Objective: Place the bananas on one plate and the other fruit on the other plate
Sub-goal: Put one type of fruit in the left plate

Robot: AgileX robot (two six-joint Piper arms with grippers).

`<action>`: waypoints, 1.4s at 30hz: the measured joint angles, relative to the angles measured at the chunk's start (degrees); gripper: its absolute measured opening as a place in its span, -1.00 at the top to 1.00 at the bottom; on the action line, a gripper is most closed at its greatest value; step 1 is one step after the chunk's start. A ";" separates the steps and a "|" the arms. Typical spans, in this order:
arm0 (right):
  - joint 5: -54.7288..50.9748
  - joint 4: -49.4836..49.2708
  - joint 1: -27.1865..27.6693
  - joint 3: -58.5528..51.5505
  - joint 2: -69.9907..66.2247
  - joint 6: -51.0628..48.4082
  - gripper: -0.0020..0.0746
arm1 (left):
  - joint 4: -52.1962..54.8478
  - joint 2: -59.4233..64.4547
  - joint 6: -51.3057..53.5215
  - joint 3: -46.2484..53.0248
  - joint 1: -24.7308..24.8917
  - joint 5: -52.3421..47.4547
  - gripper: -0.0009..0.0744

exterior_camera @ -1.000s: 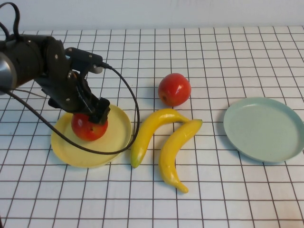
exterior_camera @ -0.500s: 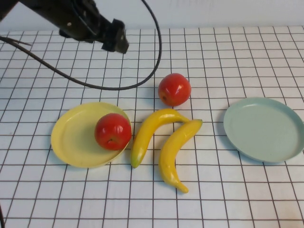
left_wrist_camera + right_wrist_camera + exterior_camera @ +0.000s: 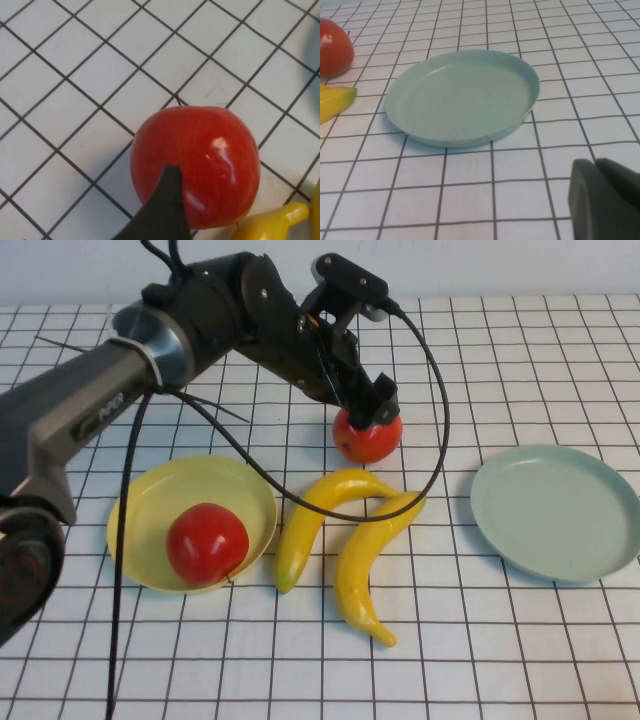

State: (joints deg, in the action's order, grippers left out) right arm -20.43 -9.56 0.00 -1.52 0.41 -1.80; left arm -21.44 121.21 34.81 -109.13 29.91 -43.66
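The red apple [image 3: 367, 436] [image 3: 195, 165] behind the bananas goes on the pale yellow plate, so my left gripper needs to close around its sides next.
One red apple [image 3: 207, 543] lies on the pale yellow plate [image 3: 150, 510]. The second red apple [image 3: 367, 437] sits on the table behind the two yellow bananas [image 3: 318, 512] [image 3: 369, 558], which lie side by side mid-table. My left gripper [image 3: 372, 406] is open, just above and against this apple. In the left wrist view one dark finger [image 3: 167, 202] overlaps the apple [image 3: 200, 157], with a banana tip [image 3: 272, 225] beside it. The pale blue-green plate [image 3: 555, 510] is empty at the right. My right gripper [image 3: 596, 162] is shut, low beside that plate [image 3: 462, 95].
The left arm and its black cable [image 3: 435, 430] stretch from the left across the back of the gridded tablecloth, and the cable loops down over the bananas. The right arm is out of the high view.
My left arm has left the apple on the yellow plate, lifted away, then swung right to the second apple. The plated apple has rolled slightly toward the near edge.
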 joint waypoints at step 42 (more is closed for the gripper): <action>0.00 0.00 0.00 0.00 0.00 0.00 0.99 | -3.37 8.66 3.22 -0.36 0.23 8.77 -0.60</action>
State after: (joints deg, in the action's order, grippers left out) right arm -20.43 -9.56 0.00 -1.52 0.41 -1.80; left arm -24.81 129.87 38.04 -109.48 30.14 -34.89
